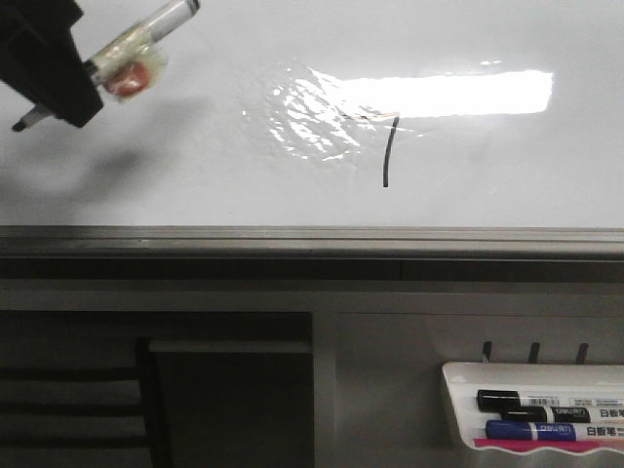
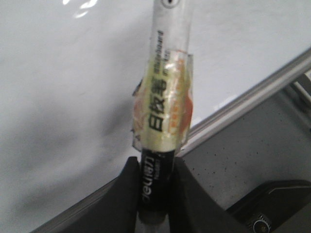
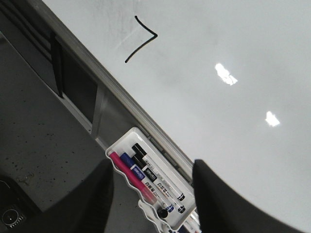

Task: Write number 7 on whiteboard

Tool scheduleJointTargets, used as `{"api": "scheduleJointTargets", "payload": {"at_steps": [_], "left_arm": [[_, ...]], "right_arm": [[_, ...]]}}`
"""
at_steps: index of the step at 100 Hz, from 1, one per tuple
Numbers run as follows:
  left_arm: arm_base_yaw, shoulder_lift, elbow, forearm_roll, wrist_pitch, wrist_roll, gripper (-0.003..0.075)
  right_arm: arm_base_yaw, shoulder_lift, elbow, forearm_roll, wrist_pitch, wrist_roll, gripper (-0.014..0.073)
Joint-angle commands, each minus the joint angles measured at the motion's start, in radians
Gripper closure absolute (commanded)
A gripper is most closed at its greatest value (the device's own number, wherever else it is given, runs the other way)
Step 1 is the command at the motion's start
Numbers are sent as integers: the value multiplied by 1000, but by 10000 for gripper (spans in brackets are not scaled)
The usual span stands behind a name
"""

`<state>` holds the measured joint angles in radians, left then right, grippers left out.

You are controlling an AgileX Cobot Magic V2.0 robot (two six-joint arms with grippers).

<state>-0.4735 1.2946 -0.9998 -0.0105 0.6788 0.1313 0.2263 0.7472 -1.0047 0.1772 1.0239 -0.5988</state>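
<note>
My left gripper has the marker. It will let go of it on the bare whiteboard [image 1: 65, 97] beyond the grey rail, far from the 7.
The whiteboard [image 1: 195, 175] fills the upper half of the front view. The number 7 [image 1: 388, 156] is drawn on it in thin black line near a bright glare patch, and it also shows in the right wrist view [image 3: 141, 41]. My left gripper [image 1: 49, 68] is at the board's far left, well away from the figure. It is shut [image 2: 155, 167] on a marker [image 2: 163, 97] wrapped in yellowish tape [image 1: 132, 58]. My right gripper [image 3: 153, 174] is open and empty above the marker tray [image 3: 116, 148]. It is out of the front view.
A grey metal rail [image 1: 312, 239] runs along the board's near edge. A white marker tray [image 1: 458, 375] with black, blue and pink pens [image 1: 531, 414] hangs below it at the right. A dark panel [image 1: 229, 400] lies below the rail at the left.
</note>
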Motion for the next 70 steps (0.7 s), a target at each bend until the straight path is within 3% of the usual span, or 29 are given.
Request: {"api": "scheduleJointTargets", "payload": {"at_steps": [1, 17, 29, 70], "left_arm": [[52, -32, 22, 0, -139, -74, 741], [131, -25, 124, -12, -371, -195, 741], [140, 3, 157, -24, -499, -197, 741], [140, 75, 155, -34, -540, -197, 740]], "right_arm": [[-7, -1, -4, 5, -84, 7, 263], [-7, -1, 37, 12, -128, 8, 263], [-7, -1, 54, 12, -143, 8, 263], [-7, -1, 63, 12, -165, 8, 263]]}}
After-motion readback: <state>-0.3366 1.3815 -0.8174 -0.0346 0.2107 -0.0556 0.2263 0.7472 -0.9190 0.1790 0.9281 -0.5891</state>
